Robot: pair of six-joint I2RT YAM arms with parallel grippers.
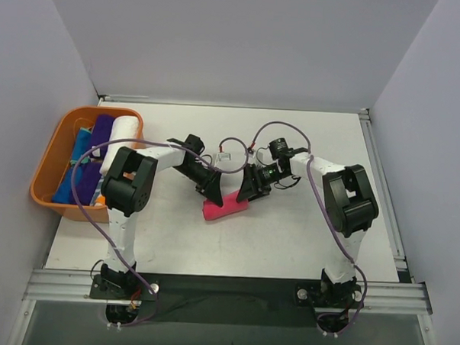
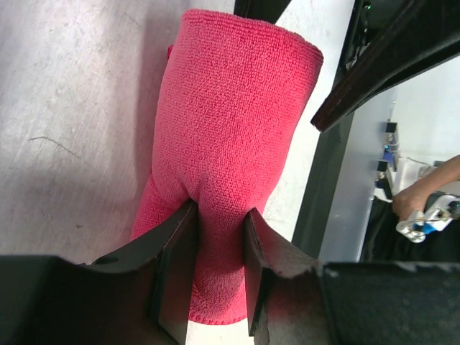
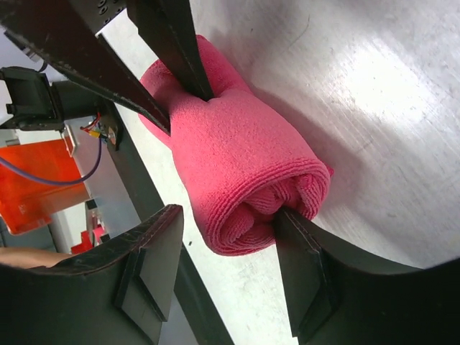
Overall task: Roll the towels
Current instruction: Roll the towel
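Note:
My left gripper is pinching the towel roll near one end, so next I open it, turn it and take the roll nearer its middle [image 1: 228, 207] before carrying it to the basket.
A hot pink towel [image 1: 225, 207] lies rolled into a cylinder on the table, between the two grippers. My left gripper [image 1: 211, 188] is shut on one end of the roll [image 2: 230, 129], with its jaws [image 2: 219, 237] pinching the cloth. My right gripper [image 1: 250, 190] is open at the other end [image 3: 237, 158]. One of its fingertips [image 3: 291, 223] touches the spiral end of the roll and the other stands apart; the gripper's midpoint [image 3: 230, 230] lies just below the roll's end. A white rolled towel [image 1: 122, 141], a dark purple towel [image 1: 102, 130] and a blue towel [image 1: 76, 162] lie in the basket.
The orange plastic basket [image 1: 45, 164] stands at the table's left edge. The left gripper's small white wrist camera is behind the grippers. White walls close in the table on three sides. Purple cables run along both arms.

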